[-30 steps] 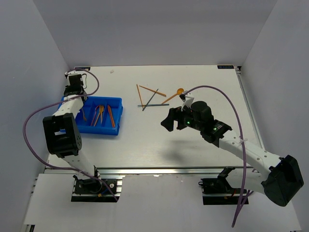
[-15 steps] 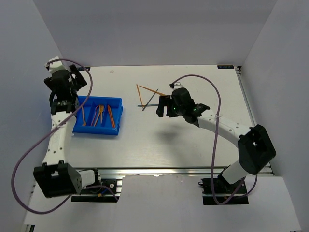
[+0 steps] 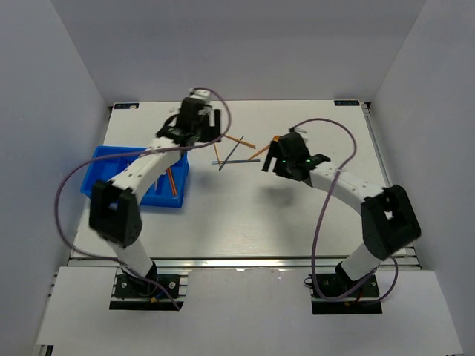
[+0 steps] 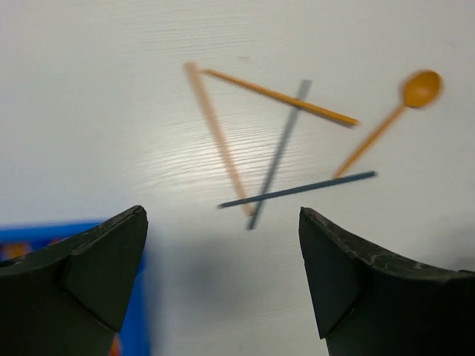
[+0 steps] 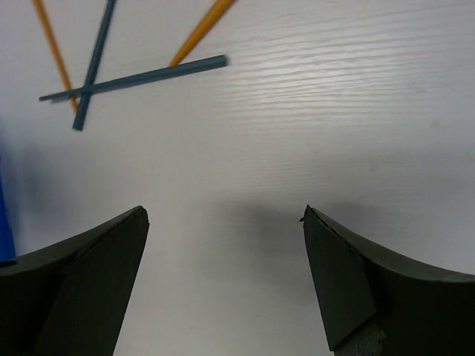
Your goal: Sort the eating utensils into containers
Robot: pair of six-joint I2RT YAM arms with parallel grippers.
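I will next move my left gripper to the handle (image 3: 263,150) (image 4: 377,135) of the orange spoon and close it there, a little below the spoon's bowl.
Loose utensils lie crossed at the back middle of the table: two orange sticks (image 3: 215,148) (image 4: 282,96), two dark blue sticks (image 3: 236,161) (image 4: 278,152) and an orange spoon (image 4: 419,87). The blue sticks also show in the right wrist view (image 5: 133,78). The blue bin (image 3: 104,157) sits at the left with an orange utensil (image 3: 172,182) in it; the left arm hides most of it. My left gripper (image 3: 203,132) (image 4: 223,274) is open and empty, just left of the pile. My right gripper (image 3: 269,160) (image 5: 223,282) is open and empty, just right of it.
The bin's edge shows at the lower left of the left wrist view (image 4: 44,231) and at the left edge of the right wrist view (image 5: 3,215). Grey walls enclose the table on three sides. Purple cables loop beside both arms.
My left arm has swung from the bin's far left corner across to the pile at the back middle. My right gripper has shifted a little to the right, staying beside the pile.
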